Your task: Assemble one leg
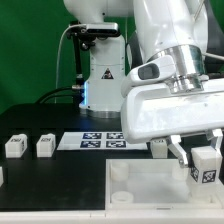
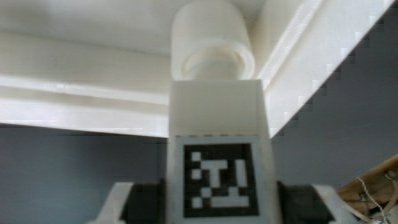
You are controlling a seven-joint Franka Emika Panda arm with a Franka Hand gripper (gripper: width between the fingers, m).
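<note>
The leg is slanted in my gripper over the tabletop's corner, so I should open, swing upright and grab the leg's top (image 1: 205, 151) from above before screwing.
My gripper (image 1: 202, 155) is shut on a leg (image 1: 205, 168), a small white block with a black-and-white tag on its face. It holds the leg over the right side of the large white tabletop (image 1: 150, 195). In the wrist view the leg (image 2: 221, 110) runs out from between the fingers (image 2: 139, 203), tag toward the camera. Its far end is at the tabletop's round corner socket. My gripper (image 2: 222, 208) clamps the leg's tagged end.
Two loose legs (image 1: 14, 146) (image 1: 45, 146) stand at the exterior view's left, and a third (image 1: 158, 148) is behind the tabletop. The marker board (image 1: 100, 140) lies in front of the robot base. A round corner socket (image 1: 120, 176) shows on the tabletop.
</note>
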